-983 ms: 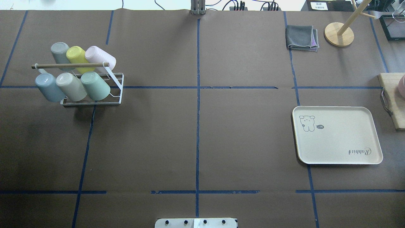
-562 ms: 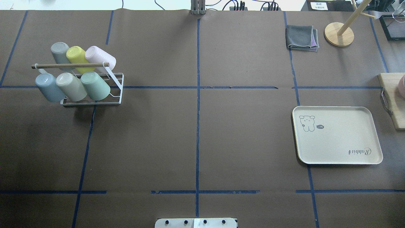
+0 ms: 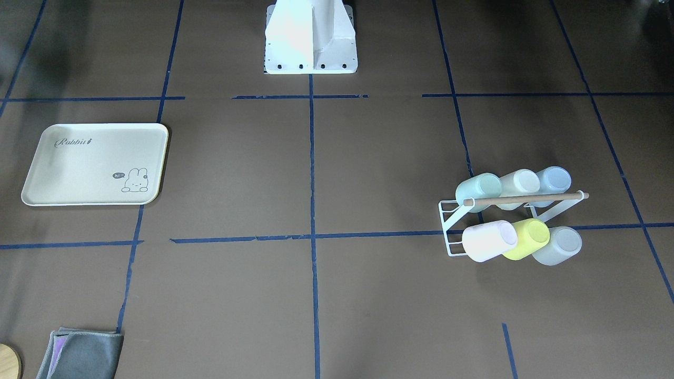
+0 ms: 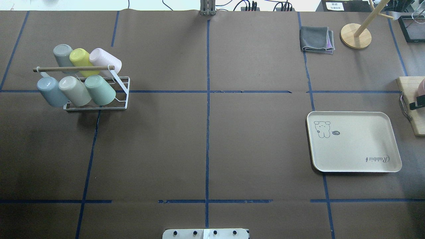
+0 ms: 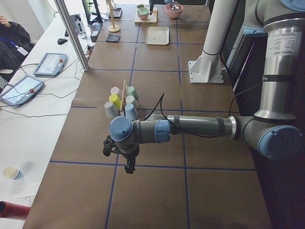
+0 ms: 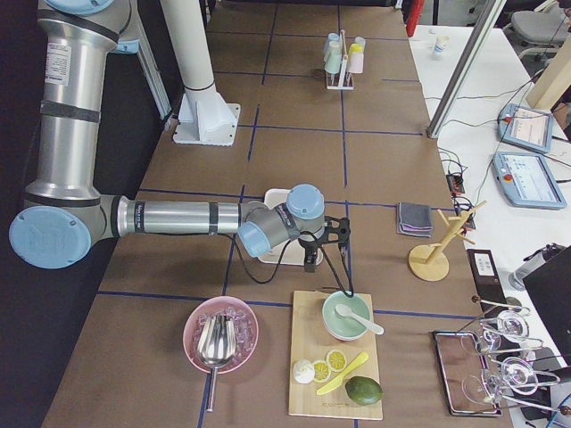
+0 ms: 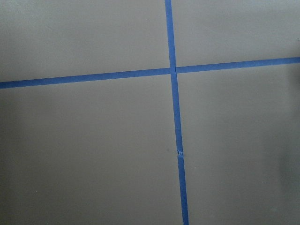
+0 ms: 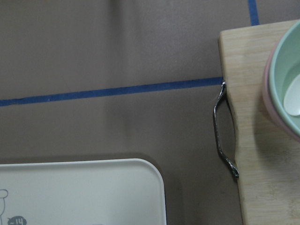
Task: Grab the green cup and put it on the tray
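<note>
My right hand next closes on the middle of the tray's short edge (image 3: 35, 158) facing the wooden board.
The green cup (image 4: 99, 89) hangs tilted on a white wire rack (image 4: 127, 93) at the table's far left, as the rightmost cup of the near row; it also shows in the front-facing view (image 3: 478, 188). The tray (image 4: 353, 146) lies flat with nothing on it at the right, and it also shows in the front-facing view (image 3: 89, 168) and the right wrist view (image 8: 79, 192). My left gripper (image 5: 128, 167) points down at bare table past the rack. My right gripper (image 6: 326, 241) hangs between the tray and a wooden board. Both are open.
The rack also holds blue, beige, grey, yellow-green and pink cups. A wooden board (image 4: 411, 106) with a mint-green bowl (image 8: 288, 79) lies right of the tray. A grey cloth (image 4: 317, 39) and a wooden stand (image 4: 355, 36) sit at the far right.
A dark part of my right gripper has come into the overhead view at the right edge, over the wooden board. The cups and tray have not moved.
</note>
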